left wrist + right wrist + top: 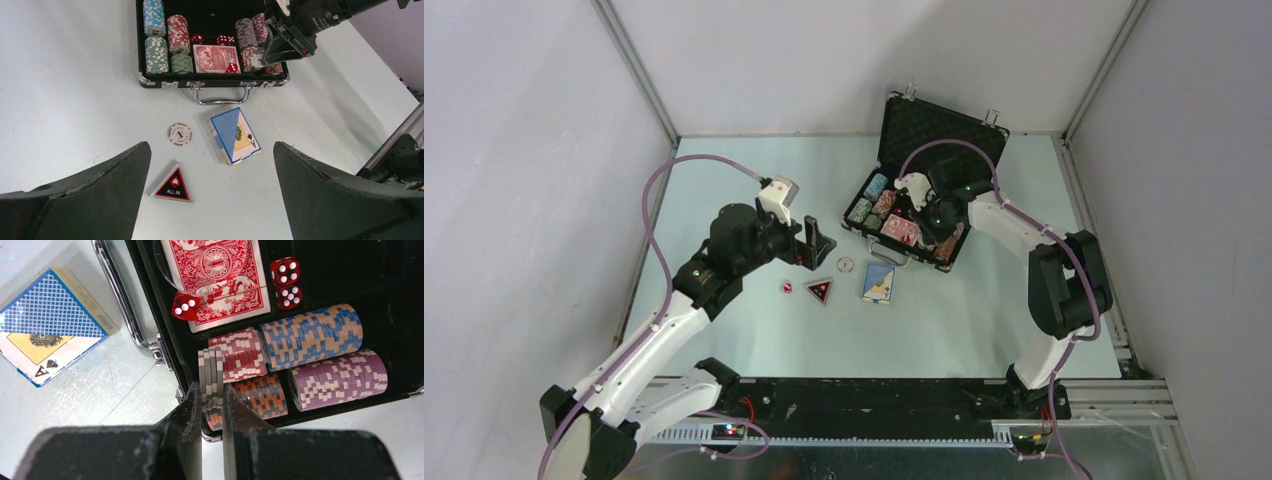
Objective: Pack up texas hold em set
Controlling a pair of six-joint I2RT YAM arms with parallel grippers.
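Next, I set the grey-and-white chips, now held on edge over the case's slot, down with my right gripper between the red-and-white stack and the briefcase's front side point(922, 246) point(198, 363).
The black briefcase point(902, 122) lies open at the back right, holding chip stacks and the red deck point(217, 275) with a red die point(186, 306) on it. My right gripper point(212, 397) is shut on a few grey-and-white chips point(212, 372), held on edge over the case's front right slot above orange-and-black chips point(265, 397). It also shows in the top view point(939, 235). On the table lie the blue deck point(234, 135), white button point(179, 134), black triangle point(173, 185) and a loose red die point(788, 288). My left gripper point(211, 150) is open and empty above them.
Blue-and-orange point(310, 335), purple point(340, 380) and red-and-white point(242, 357) chip stacks fill the right slots. Blue, red and green stacks point(156, 47) fill the left. The case's silver handle point(222, 97) faces the blue deck. Grey walls enclose the table.
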